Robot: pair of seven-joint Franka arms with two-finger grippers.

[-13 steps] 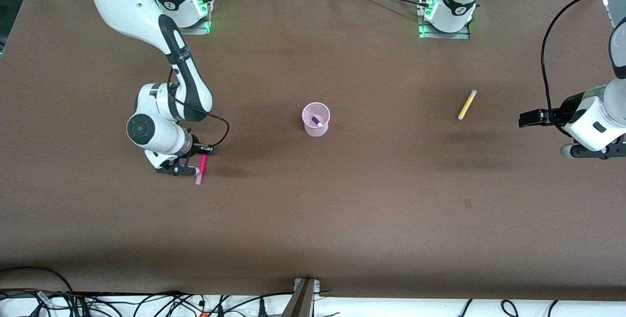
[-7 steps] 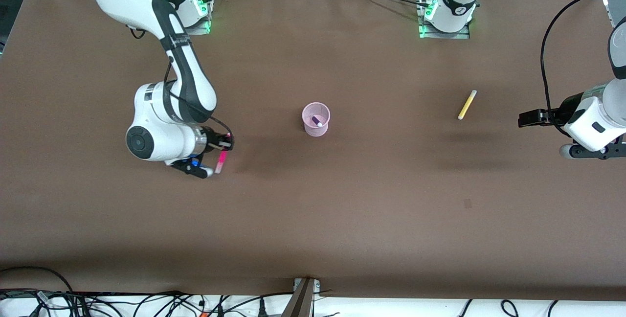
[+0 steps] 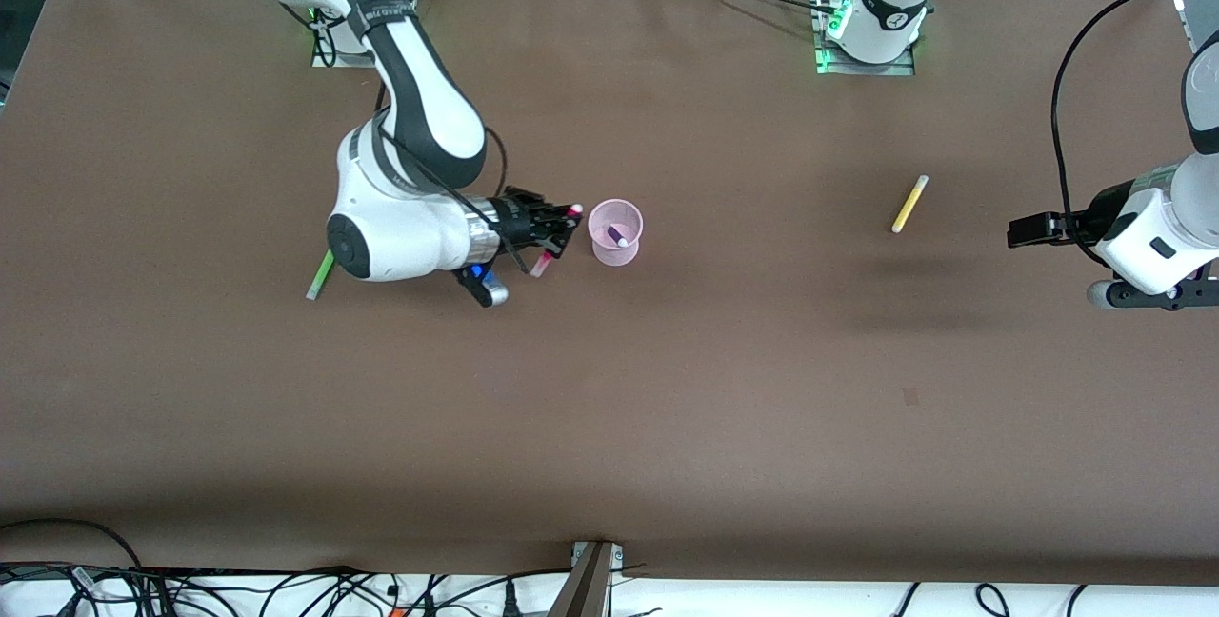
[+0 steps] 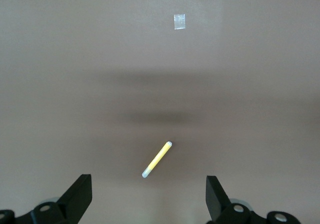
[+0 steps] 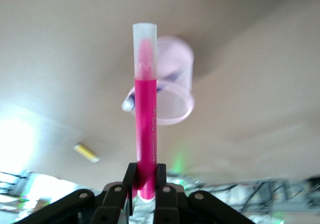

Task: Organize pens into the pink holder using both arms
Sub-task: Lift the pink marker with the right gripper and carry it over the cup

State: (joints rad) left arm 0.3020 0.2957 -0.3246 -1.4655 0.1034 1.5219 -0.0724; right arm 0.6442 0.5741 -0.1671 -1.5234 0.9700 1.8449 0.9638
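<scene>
The robot's right gripper needs to release the magenta-pink pen inside the pink holder (image 3: 619, 223) (image 5: 169, 102), beside the dark purple pen.
My right gripper (image 3: 562, 234) (image 5: 146, 176) is shut on the upper end of a magenta-pink pen (image 3: 543, 265) (image 5: 146, 109) and holds it in the air right beside the pink holder (image 3: 615, 250) (image 5: 176, 96). The holder stands mid-table with a dark purple pen (image 3: 617, 236) leaning inside. A green pen (image 3: 321, 274) lies on the table, partly hidden under the right arm's wrist. Toward the left arm's end lies a yellow pen (image 3: 909, 204) (image 4: 156, 160). My left gripper (image 3: 1015, 232) (image 4: 149, 189) hangs open in the air near that pen, holding nothing.
A small pale tape mark (image 3: 910, 396) (image 4: 179, 21) sits on the brown table, nearer the front camera than the yellow pen. Both arm bases (image 3: 867, 36) stand along the table edge farthest from the camera. Loose cables (image 3: 286, 588) run along the nearest edge.
My right gripper has lifted the magenta-pink pen and carried it toward the pink holder, uncovering the green pen. The left arm has not moved.
</scene>
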